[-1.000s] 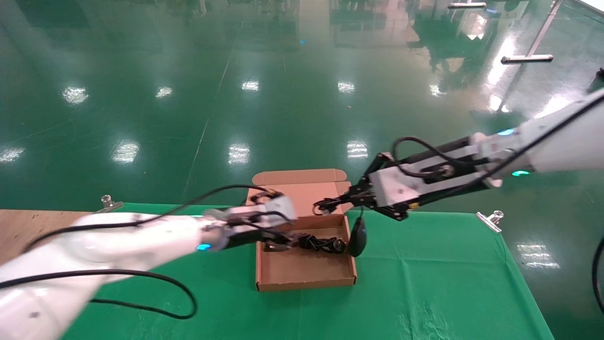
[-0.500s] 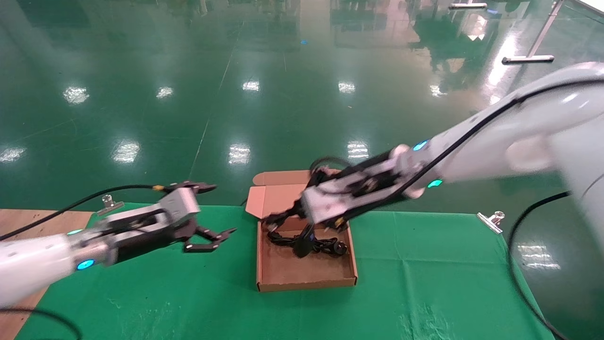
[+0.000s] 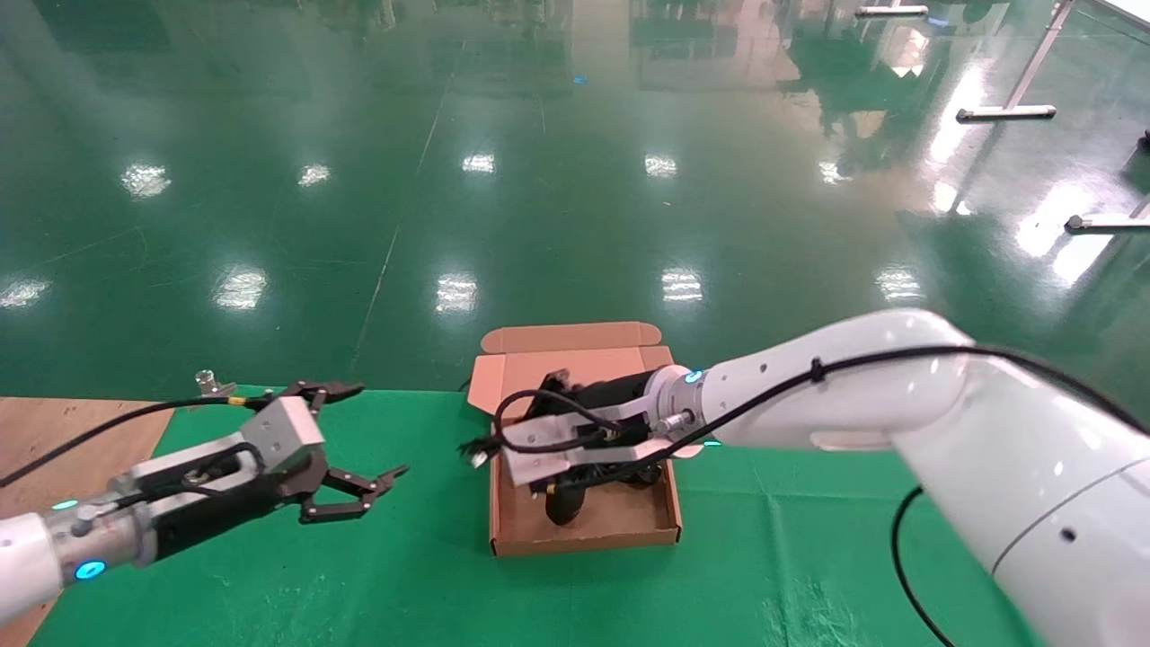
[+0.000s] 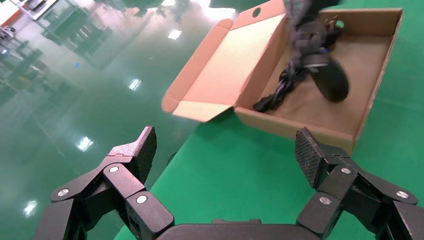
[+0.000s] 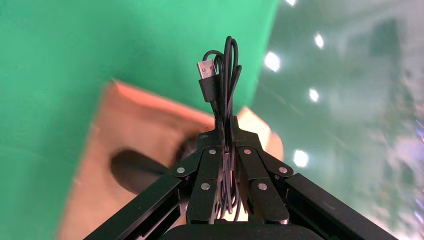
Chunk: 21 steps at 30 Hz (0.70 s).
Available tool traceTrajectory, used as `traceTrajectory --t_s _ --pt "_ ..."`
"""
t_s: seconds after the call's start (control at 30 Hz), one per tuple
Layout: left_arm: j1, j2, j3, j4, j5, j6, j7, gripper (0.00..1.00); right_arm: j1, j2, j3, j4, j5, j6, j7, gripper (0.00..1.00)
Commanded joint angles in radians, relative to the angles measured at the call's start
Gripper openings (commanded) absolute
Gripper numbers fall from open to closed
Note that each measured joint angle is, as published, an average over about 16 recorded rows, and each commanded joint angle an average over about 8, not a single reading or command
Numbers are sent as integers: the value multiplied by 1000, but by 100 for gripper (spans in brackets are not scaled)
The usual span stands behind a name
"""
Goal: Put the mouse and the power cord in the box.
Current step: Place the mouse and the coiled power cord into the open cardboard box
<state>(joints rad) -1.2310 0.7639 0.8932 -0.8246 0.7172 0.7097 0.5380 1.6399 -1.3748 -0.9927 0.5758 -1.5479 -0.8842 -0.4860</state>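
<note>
Next, my right gripper releases the mouse's folded cable inside the box (image 3: 558, 458), between the black mouse and the lid side.
The brown cardboard box (image 3: 584, 539) lies open on the green cloth, its lid leaning back. My right gripper (image 3: 490, 447) hovers over the box's left wall, shut on the mouse's folded cable (image 5: 225, 75), whose USB plug sticks out past the fingertips. The black mouse (image 3: 561, 508) hangs below it inside the box, low over the floor; whether it touches I cannot tell. The left wrist view shows the mouse (image 4: 330, 77) beside the coiled power cord (image 4: 280, 92), which lies in the box (image 4: 295, 125). My left gripper (image 3: 373, 431) is open and empty, left of the box.
Green cloth (image 3: 764, 557) covers the table, held by a metal clip (image 3: 208, 385) at the far left edge. A bare wooden top (image 3: 54, 431) shows at the left. Beyond the table's far edge is shiny green floor.
My right arm swung left and down over the box, lowering the mouse inside. My left gripper drew back to the left, away from the box, staying open.
</note>
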Motion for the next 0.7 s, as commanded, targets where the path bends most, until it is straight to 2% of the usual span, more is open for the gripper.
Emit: traceTrajectory --t_s 0.03,0.1,0.17,0.37,0.43,0.7 --pt "7 6 6 -11 3 -15 -9 100 -18 2 -46 6 7 85 10 0" --pt "3 14 9 -5 5 -14 -11 100 -29 3 -78 -10 12 124 11 0" --pt "0 18 10 2 7 -11 -11 100 -37 4 -102 -26 19 149 11 9" --pt "0 17 8 6 4 -8 -9 100 -57 6 -147 -54 45 186 14 84" --pt "1 17 7 6 3 -8 -9 100 -60 6 -154 -57 50 192 13 100" --pt "-1 18 8 8 5 -7 -9 100 -56 6 -143 -57 46 182 14 100"
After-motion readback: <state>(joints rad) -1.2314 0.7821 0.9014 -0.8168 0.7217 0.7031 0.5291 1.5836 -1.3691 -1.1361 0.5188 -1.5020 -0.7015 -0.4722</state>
